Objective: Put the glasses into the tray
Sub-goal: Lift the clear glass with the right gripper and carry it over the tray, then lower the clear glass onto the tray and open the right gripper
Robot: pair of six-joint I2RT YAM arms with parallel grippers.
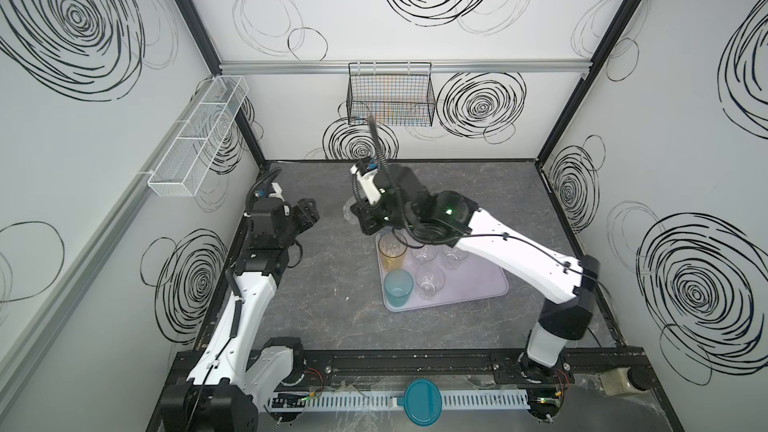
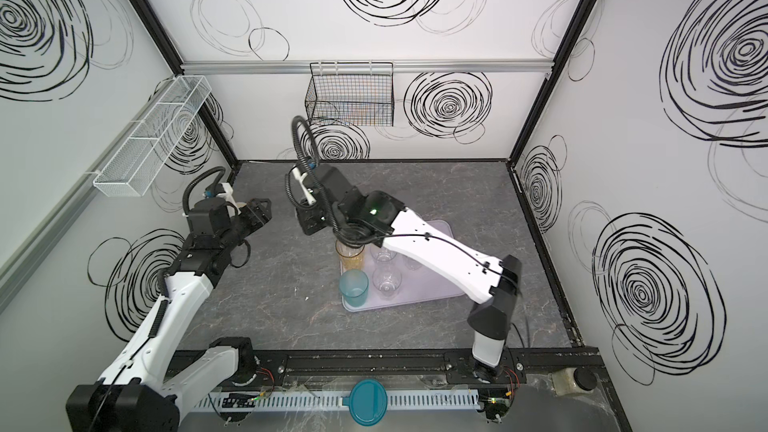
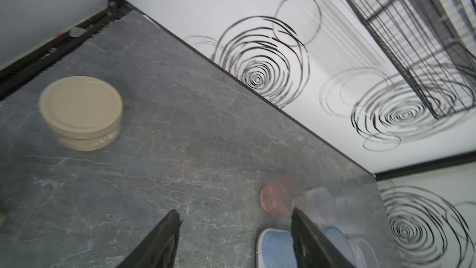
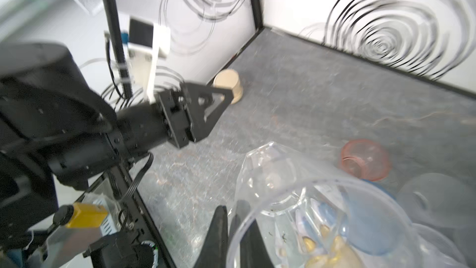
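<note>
Next, my right gripper releases the clear faceted glass in the tray's empty near corner (image 1: 464, 285), beside the front clear glass.
The pale lilac tray (image 1: 478, 288) (image 2: 432, 284) lies right of centre. On it stand an amber glass (image 1: 392, 251), a teal glass (image 1: 398, 288) and three clear glasses (image 1: 430, 280). My right gripper (image 1: 361, 218) (image 4: 231, 207) hovers past the tray's far left corner. It is shut on the rim of a clear faceted glass (image 4: 278, 176), one finger inside and one outside. Pink (image 4: 365, 159) and frosted glasses (image 4: 438, 197) sit on the table beneath it, and a blue one on the tray, all hidden in both top views. My left gripper (image 1: 307, 211) (image 3: 235, 210) is open and empty, left of those glasses.
A lidded jar with beige contents (image 3: 81, 112) stands near the far left corner. A black wire basket (image 1: 390, 97) hangs on the back wall and a white mesh basket (image 1: 199, 135) on the left wall. A round teal lid (image 1: 424, 401) and another jar (image 1: 619, 380) lie at the front rail.
</note>
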